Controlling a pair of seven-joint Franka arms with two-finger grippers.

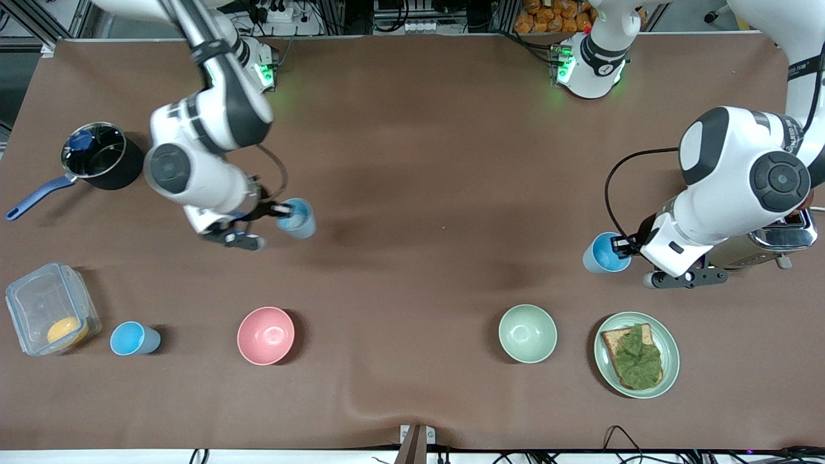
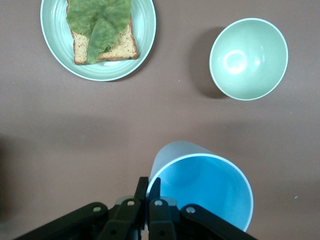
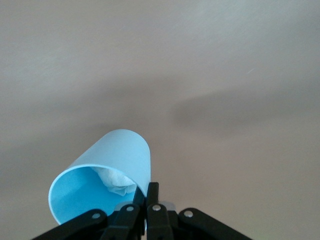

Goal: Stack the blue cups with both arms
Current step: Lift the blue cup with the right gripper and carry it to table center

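Observation:
Next, I release the paler blue cup from my right gripper on the bare cloth about midway point(image 1: 448, 216) between both grippers.
My right gripper point(image 1: 281, 210) is shut on the rim of a paler blue cup point(image 1: 298, 218), toward the right arm's end of the table. Its wrist view shows that cup point(image 3: 85, 192) tilted, a white patch inside, with the wall pinched between the fingers point(image 3: 152, 192). My left gripper point(image 1: 622, 245) is shut on the rim of a brighter blue cup point(image 1: 604, 252) toward the left arm's end. In the left wrist view this cup point(image 2: 205, 192) opens toward the camera, one finger inside the rim and one outside. Another blue cup point(image 1: 134, 338) stands alone on the cloth beside a clear box.
A pink bowl point(image 1: 265, 335) and a pale green bowl point(image 1: 527, 333) sit nearer the front camera. A plate point(image 1: 670, 370) with toast and lettuce lies beside the green bowl. A black pot point(image 1: 103, 158), a clear box point(image 1: 48, 309) and a silver appliance point(image 1: 783, 237) stand at the table's ends.

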